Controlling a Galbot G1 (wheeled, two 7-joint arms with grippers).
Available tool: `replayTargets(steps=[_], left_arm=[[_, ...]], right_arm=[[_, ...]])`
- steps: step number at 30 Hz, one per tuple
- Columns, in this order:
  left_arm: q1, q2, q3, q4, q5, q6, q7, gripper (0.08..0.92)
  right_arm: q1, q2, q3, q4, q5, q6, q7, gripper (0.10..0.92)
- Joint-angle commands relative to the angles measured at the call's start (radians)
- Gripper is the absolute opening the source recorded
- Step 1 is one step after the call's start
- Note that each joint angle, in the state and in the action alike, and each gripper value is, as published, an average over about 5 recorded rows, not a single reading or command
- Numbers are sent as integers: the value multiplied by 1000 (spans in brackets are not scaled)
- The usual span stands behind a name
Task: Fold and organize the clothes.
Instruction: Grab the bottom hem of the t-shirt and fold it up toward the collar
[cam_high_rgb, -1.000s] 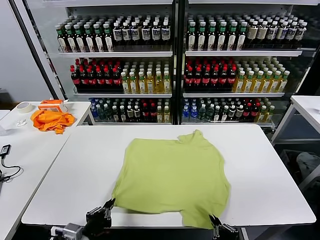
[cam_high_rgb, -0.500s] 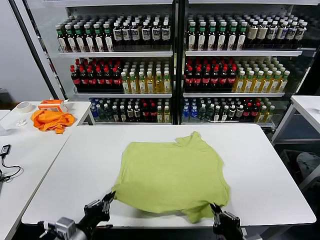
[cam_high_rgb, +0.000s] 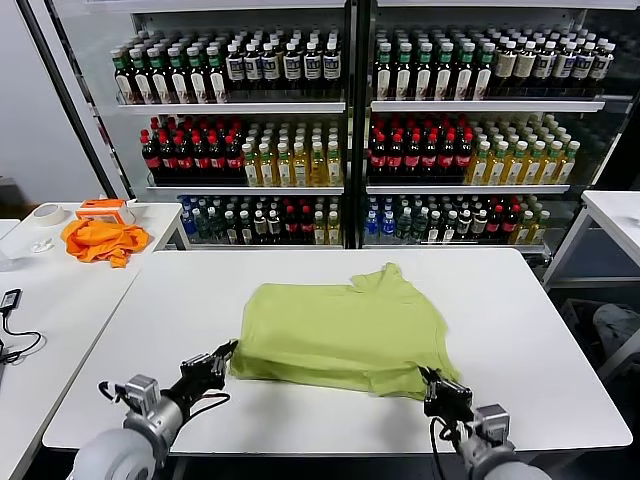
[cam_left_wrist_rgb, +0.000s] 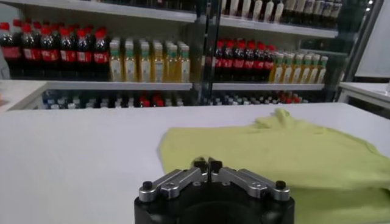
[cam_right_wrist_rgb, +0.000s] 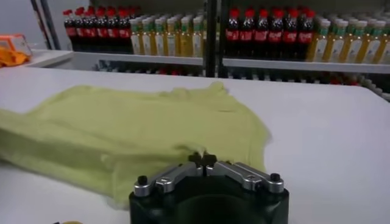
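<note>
The near hem bunches at my right gripper; next I lay it down, take the folded corner (cam_high_rgb: 449, 373) beside it, then pull the shirt toward me.
The lime-green T-shirt (cam_high_rgb: 345, 330) lies on the white table (cam_high_rgb: 540, 340), and its near hem is lifted and drawn toward the far side. No printed graphic shows. My left gripper (cam_high_rgb: 229, 351) is shut on the shirt's near left corner. My right gripper (cam_high_rgb: 430, 381) is shut on the near right hem. In the left wrist view the closed left gripper (cam_left_wrist_rgb: 207, 163) sits at the edge of the shirt (cam_left_wrist_rgb: 292, 152). In the right wrist view the closed right gripper (cam_right_wrist_rgb: 202, 159) pinches bunched fabric of the shirt (cam_right_wrist_rgb: 140, 122).
An orange garment (cam_high_rgb: 100, 240), an orange box (cam_high_rgb: 105, 207) and a tape roll (cam_high_rgb: 47, 213) lie on the side table at the left. A black device with a cable (cam_high_rgb: 10, 300) lies nearer. Glass-door coolers full of bottles (cam_high_rgb: 350, 130) stand behind. Another table (cam_high_rgb: 615, 215) is at the right.
Both grippers have moved from the table's front edge toward the far side, carrying the shirt's near hem with them. The shirt now covers a shorter stretch of table.
</note>
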Motion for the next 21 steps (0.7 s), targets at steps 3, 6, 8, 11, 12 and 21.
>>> replayTargets(steps=[3,6,8,11,12,21], left_arm=[[-181,-20,82,229,19,-13,63,82],[-208,-32,110,264,49,-26,67,82],[-229,-43,126,289,68,-32,67,82],[-260,-62,136,329,80,-34,61,82],[-268,-66,136,340,81,-34,59,84],[-254,-49,117,327,60,-39,39,293]], right_arm=[[80,9,-13,-111,18,-11,-4,106],[85,15,-18,-121,11,-8,-5,106],[91,23,-22,-128,-1,-7,-5,113],[100,40,-25,-143,-20,8,-5,157],[103,46,-25,-148,-24,17,-5,180],[66,49,11,-102,-50,33,13,440]])
